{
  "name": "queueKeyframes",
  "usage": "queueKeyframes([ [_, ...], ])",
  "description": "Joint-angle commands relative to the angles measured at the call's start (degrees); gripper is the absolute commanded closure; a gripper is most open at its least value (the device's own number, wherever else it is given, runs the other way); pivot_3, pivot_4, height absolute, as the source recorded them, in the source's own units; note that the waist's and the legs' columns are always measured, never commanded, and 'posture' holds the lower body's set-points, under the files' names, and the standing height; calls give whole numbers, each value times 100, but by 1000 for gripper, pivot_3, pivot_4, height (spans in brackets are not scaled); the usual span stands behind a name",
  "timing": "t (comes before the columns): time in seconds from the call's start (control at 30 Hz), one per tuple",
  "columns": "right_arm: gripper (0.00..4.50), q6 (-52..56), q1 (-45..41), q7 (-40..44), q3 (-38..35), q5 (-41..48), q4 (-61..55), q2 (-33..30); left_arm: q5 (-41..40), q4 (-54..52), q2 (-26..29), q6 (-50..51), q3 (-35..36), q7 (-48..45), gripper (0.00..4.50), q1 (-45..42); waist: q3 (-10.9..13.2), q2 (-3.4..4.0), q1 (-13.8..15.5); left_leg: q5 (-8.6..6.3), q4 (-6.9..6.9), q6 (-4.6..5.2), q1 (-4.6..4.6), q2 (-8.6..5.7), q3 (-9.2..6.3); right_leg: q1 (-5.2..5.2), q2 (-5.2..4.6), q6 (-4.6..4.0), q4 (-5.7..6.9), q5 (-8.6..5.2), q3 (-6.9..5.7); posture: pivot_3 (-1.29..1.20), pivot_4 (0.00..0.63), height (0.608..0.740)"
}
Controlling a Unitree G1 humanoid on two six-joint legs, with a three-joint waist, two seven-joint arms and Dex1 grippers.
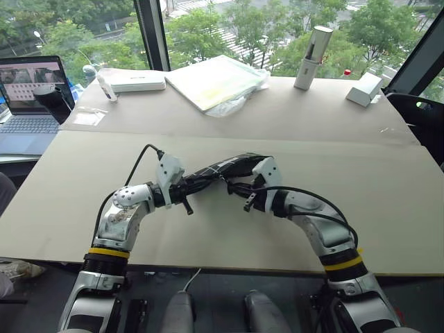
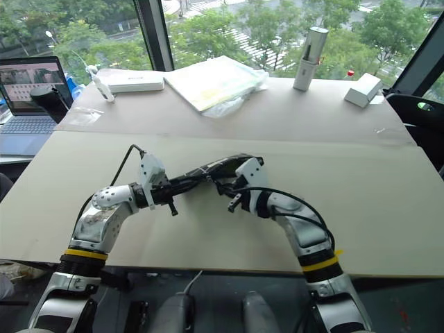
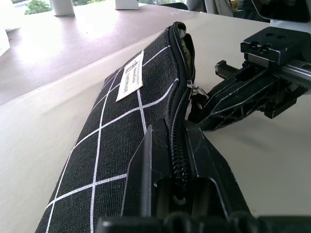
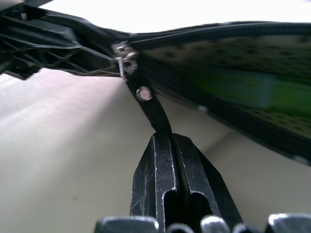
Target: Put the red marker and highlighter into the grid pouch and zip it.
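My right gripper is going to release the black pull strap, now hanging from the zipper slider, at the grid pouch's end point(image 1: 283, 180) opposite my left gripper.
The grid pouch point(image 1: 223, 167), black with thin white lines, hangs just above the table between my two grippers. My left gripper point(image 3: 172, 133) is shut on the pouch's near end, along the zipper. My right gripper point(image 4: 164, 141) is shut on the black pull strap point(image 4: 151, 110) that hangs from the metal zipper slider point(image 4: 124, 59). The zipper is closed between the left gripper and the slider, and the mouth gapes beyond the slider. A blurred green shape, the highlighter point(image 4: 235, 87), shows inside that open part. The red marker is hidden.
A laptop point(image 1: 28, 97) stands at the far left. Along the table's back edge are a white flat box point(image 1: 135, 81), a plastic-wrapped pad point(image 1: 215, 80), a tall pale cylinder point(image 1: 312, 55) and a small white box point(image 1: 364, 89).
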Motion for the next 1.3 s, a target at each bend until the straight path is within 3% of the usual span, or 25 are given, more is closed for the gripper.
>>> queueKeyframes([
  [0.03, 4398, 124, 111, 42, -118, 165, -353, -30, -59, -134, 34, -60, 85, -21, 4500, -40, 0, 0, -11, 0, -2, 0, 0, 0, 0, -1, 0, 0, 0, 0, 0, 0, 150, 738],
  [0.23, 4398, 121, 105, -84, -153, 65, -295, -33, -50, -101, -9, -73, 53, -8, 4500, -98, 0, 0, -7, 0, -3, 0, 0, -1, 0, -1, -1, 0, 0, 0, 1, 0, 150, 738],
  [0.47, 4398, -124, 33, -179, -1064, -114, 173, -1108, -50, -103, 22, -72, 56, -28, 4500, -88, 0, -1, 53, 0, 1, 0, -1, -5, 2, 4, -5, 1, -4, 0, 0, 0, 150, 738],
  [0.73, 4398, -637, -16, -180, -1522, -346, 999, -1915, -42, -51, 38, -100, 51, -76, 4500, -107, 0, 0, -21, 0, -5, 0, 0, -3, 2, 0, -2, 0, -6, 0, 3, 0, 150, 738],
  [0.9, 4398, -801, 29, -142, -1495, -207, 1094, -1792, -54, -14, 48, -122, 9, -89, 4500, -150, 1, 0, -8, 0, -4, 0, 0, -4, 2, 1, -3, 1, -6, 0, 4, 0, 150, 738],
  [1.0, 3699, -533, 170, 138, -1469, 165, 759, -1634, -57, -21, 29, -127, -15, -83, 4500, -165, 1, 0, 1, 0, -4, 0, 0, -4, 2, 2, -3, 1, -6, 0, 4, 0, 150, 738],
  [1.23, 1248, -134, 633, 766, -1487, 510, 334, -1877, -35, -14, 12, -206, -39, -175, 4500, -167, 1, 0, 10, 0, -2, 0, 0, -4, 2, 5, -3, 1, -6, 0, 3, 0, 150, 738],
  [1.3, 1248, -152, 823, 948, -1620, 567, 280, -2082, -8, 25, 12, -305, -60, -234, 4500, -171, 1, 0, 32, 0, -2, 0, -1, -4, 1, 5, -4, 1, -7, -1, 3, 0, 150, 738],
])
